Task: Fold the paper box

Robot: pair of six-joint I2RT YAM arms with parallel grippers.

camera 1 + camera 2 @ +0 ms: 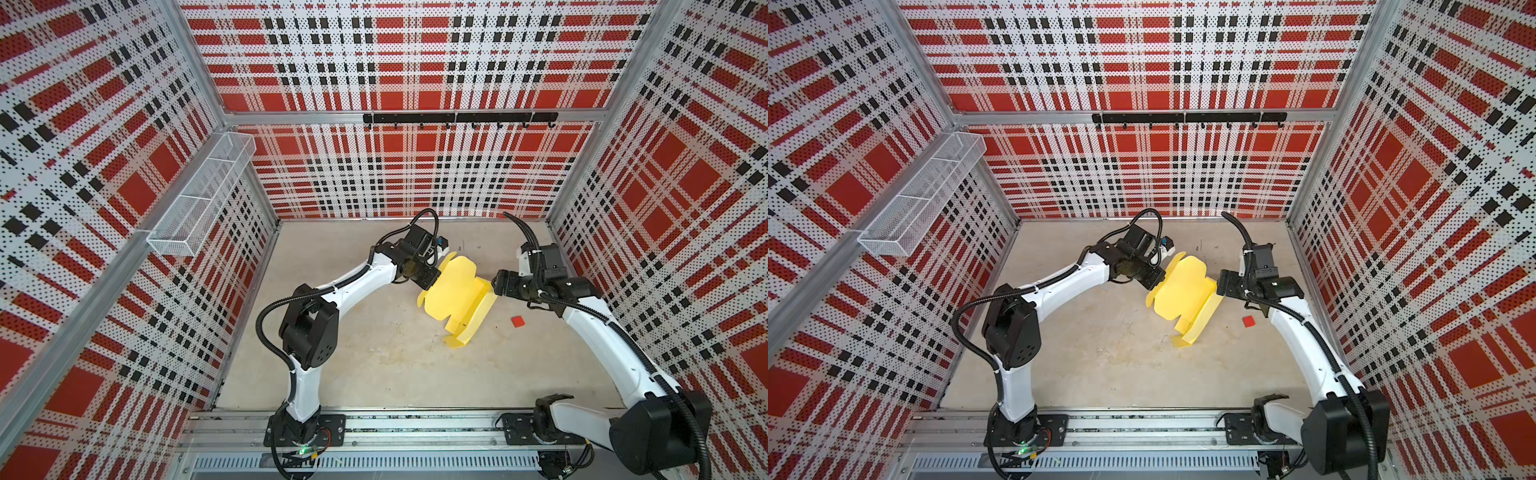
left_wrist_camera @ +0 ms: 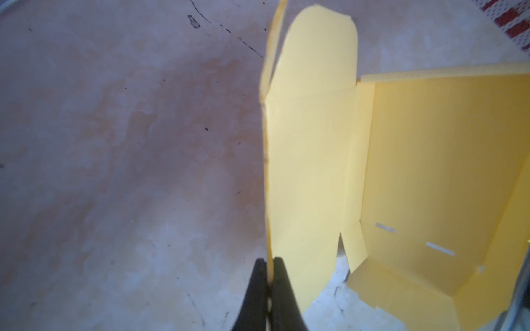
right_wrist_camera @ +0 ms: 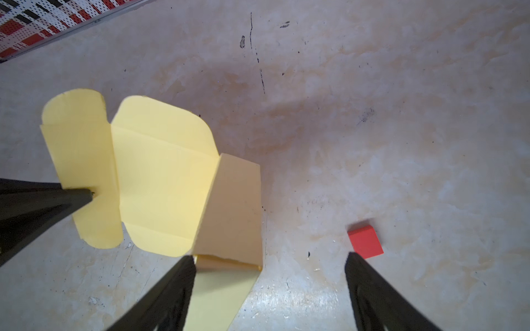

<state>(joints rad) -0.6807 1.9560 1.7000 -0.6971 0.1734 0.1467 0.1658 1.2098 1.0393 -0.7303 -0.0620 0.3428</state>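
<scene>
The paper box, now tilted up off the table, will come out of my left gripper on the table [image 1: 402, 280] [image 2: 116, 242] under my left arm's wrist, toward the back wall, as I let go of it there.
The paper box [image 1: 457, 297] [image 1: 1183, 293] is a pale yellow, partly folded card sheet, tilted up off the table in both top views. One long wall [image 3: 232, 206] is folded up on the side nearest my right arm. My left gripper [image 1: 434, 283] [image 1: 1163, 284] [image 2: 269, 262] is shut on the thin edge of a rounded flap [image 2: 309, 143]; its fingers [image 3: 80, 196] also show in the right wrist view. My right gripper [image 1: 494, 286] [image 1: 1219, 286] [image 3: 271, 258] is open, jaws wide apart. The folded wall's end reaches in between them, close beside one finger [image 3: 183, 275].
A small red square piece [image 1: 518, 321] [image 3: 365, 240] lies on the table to the right of the box, near my right gripper. A wire basket [image 1: 199, 195] hangs on the left wall and a black hook rail [image 1: 457, 118] on the back wall.
</scene>
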